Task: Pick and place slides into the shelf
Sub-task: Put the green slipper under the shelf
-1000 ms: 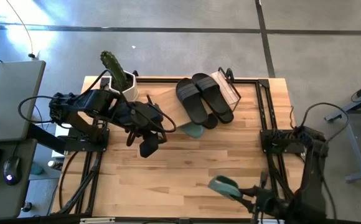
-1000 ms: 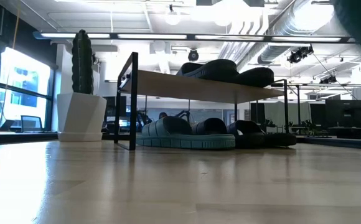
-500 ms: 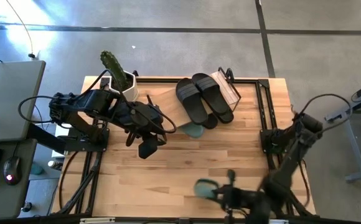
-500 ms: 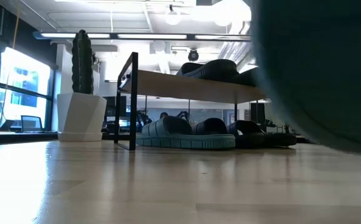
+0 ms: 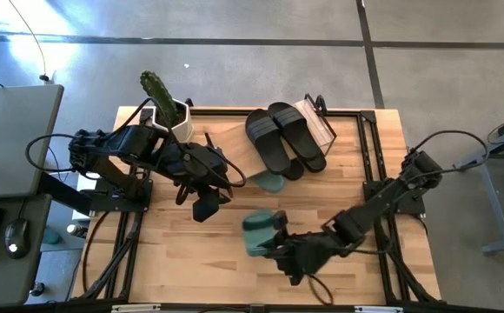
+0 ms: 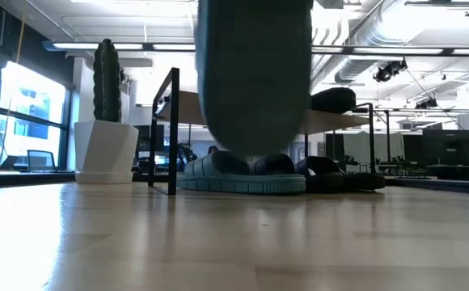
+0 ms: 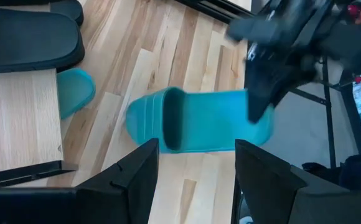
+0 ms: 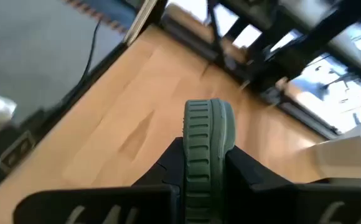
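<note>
My right gripper will let go of the sage green slide on the table [image 5: 252, 221] just in front of the other green slide.
My right gripper [image 5: 280, 243] is shut on a sage green slide [image 5: 259, 232] above the table's near middle; the low view shows this slide [image 6: 255, 73] hanging close in front. The shelf [image 5: 319, 123] stands at the far edge with two black slides [image 5: 278, 139] on its top board. Another green slide [image 5: 268, 181] lies on the table under it, beside dark slides [image 6: 331, 174]. My left gripper [image 7: 196, 186] hovers open to the left of the shelf, touching nothing. My right gripper pinches the green slide at the end away from its strap [image 7: 264, 118], one finger on each face of the sole, whose ribbed edge [image 8: 208, 134] shows between them. The fingers come from the table's right. The slide is lifted clear, strap end [image 7: 168, 118] pointing to the far edge.
A white pot with a cactus [image 5: 175, 115] stands at the far left, beside the shelf. Bare wood lies in the near-left part of the table [image 5: 191, 261]. Black frame rails [image 5: 369, 156] run along the table's sides.
My right arm has swung from the table's near right corner toward the middle and a little toward the far edge, carrying the green slide with it. The slide has crossed in front of the low camera. My left arm has kept still.
</note>
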You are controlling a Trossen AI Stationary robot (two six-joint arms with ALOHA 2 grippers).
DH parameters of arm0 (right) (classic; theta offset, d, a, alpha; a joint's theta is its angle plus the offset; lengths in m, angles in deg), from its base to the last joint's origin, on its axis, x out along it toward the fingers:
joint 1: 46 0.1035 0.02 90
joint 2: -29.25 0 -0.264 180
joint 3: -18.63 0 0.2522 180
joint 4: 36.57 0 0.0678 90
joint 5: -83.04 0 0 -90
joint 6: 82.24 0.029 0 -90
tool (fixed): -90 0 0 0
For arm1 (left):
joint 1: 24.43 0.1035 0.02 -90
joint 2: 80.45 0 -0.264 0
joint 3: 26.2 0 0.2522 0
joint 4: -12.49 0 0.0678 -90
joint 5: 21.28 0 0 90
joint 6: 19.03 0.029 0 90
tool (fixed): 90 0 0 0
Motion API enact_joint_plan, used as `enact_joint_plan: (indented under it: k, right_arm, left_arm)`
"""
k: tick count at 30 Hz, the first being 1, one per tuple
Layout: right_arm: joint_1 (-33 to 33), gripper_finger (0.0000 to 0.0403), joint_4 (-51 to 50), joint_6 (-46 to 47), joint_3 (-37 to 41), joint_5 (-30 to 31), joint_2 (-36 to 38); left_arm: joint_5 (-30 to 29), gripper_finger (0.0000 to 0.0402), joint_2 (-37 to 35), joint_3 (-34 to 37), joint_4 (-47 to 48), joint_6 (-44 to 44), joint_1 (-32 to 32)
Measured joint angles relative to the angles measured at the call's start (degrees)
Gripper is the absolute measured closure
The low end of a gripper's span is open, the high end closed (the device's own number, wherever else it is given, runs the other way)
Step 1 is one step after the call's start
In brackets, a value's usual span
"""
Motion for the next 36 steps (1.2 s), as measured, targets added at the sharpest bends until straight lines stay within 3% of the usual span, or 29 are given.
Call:
enact_joint_plan:
  k: [3, 13, 17, 22, 29, 36]
  right_arm:
    - [-1.3, 0.0366, -1.7, -0.9, 0.1, -2.4, -1.8]
    - [-4.8, 0.0366, 1.0, -3.4, 2.9, -1.5, -9.9]
    - [-5.6, 0.0366, 9.8, -2.7, 9.6, -0.2, -10.3]
    - [-5.2, 0.0366, 16.8, 0.9, 15.4, -3.0, -10.3]
    - [-3.6, 0.0367, 21.0, -3.9, 13.1, -2.1, -10.4]
    - [-6.0, 0.0367, 21.2, 2.1, 13.8, -16.3, -10.2]
  left_arm:
    - [0.0, 0.0208, 0.0, 0.0, 0.7, 0.0, 0.0]
    - [-0.7, 0.0208, 0.0, 0.0, 0.9, 0.4, 0.0]
    - [-1.1, 0.0208, 0.0, 0.0, 1.0, 0.4, 0.0]
    - [-1.1, 0.0208, 0.0, 0.0, 1.3, 0.4, 0.0]
    - [-1.4, 0.0208, 0.0, 0.0, 1.2, 0.4, 0.0]
    - [-2.9, 0.0208, 0.0, 0.0, 1.2, 0.4, 0.0]
